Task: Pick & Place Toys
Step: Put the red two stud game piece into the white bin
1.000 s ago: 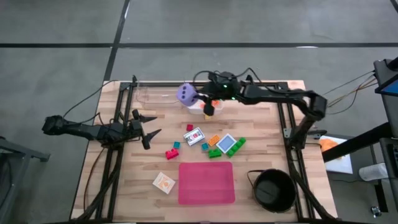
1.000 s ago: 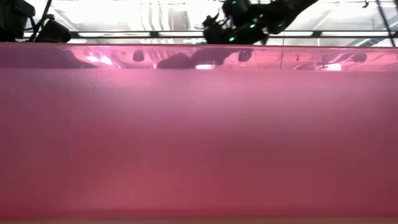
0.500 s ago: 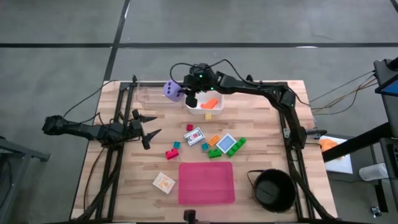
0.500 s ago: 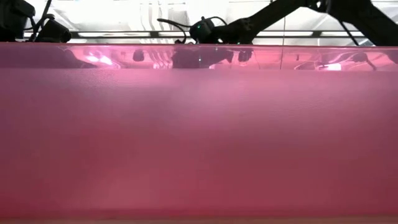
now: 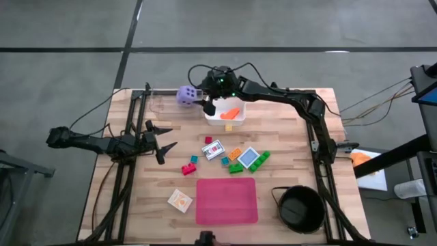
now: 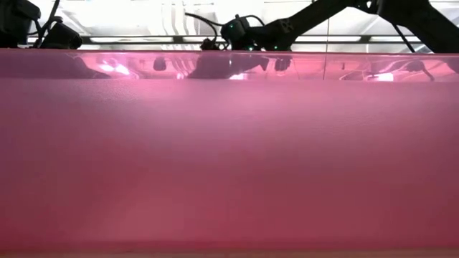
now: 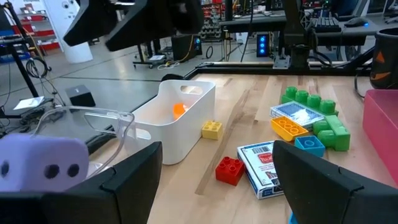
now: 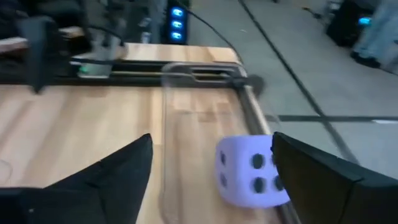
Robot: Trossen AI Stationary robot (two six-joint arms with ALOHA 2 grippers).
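My left gripper is to move next to the pink block that sits beside the teal block, and then it should close across its knobs and flat bottom [image 5: 187,169].
The purple die [image 5: 184,96] with black dots is left of the white tub [image 5: 217,117], over a clear tray [image 7: 93,124]; I cannot tell whether it rests there. My right gripper [image 5: 205,104] is open beside it, and the die [image 8: 249,171] shows close to one finger. An orange block [image 5: 232,113] lies in the tub, with a yellow block [image 5: 229,125] on the table next to it. The white card [image 5: 213,149], blue card [image 5: 248,158] and green blocks [image 5: 236,167] lie mid-table. My left gripper [image 5: 164,140] waits open at the left. My right gripper has its fingers wide apart, level, with the die near its free ends. The die's side [image 8: 267,168] shows against one finger [image 8: 323,186], and I cannot tell whether they touch. A wide gap separates the die from the other finger [image 8: 118,180].
A pink bin with raised sides [image 5: 227,200] lies near the front edge, with an orange card [image 5: 180,199] to its left and a black pot [image 5: 299,208] to its right. Red [image 5: 208,140], pink [image 5: 187,169] and teal [image 5: 194,159] blocks lie mid-table. A pink surface fills the low view.
My right gripper has swung from over the white tub toward the table's left and far edge, carrying the purple die past the tub's left end. The die now sits farther left of the fingers than before.
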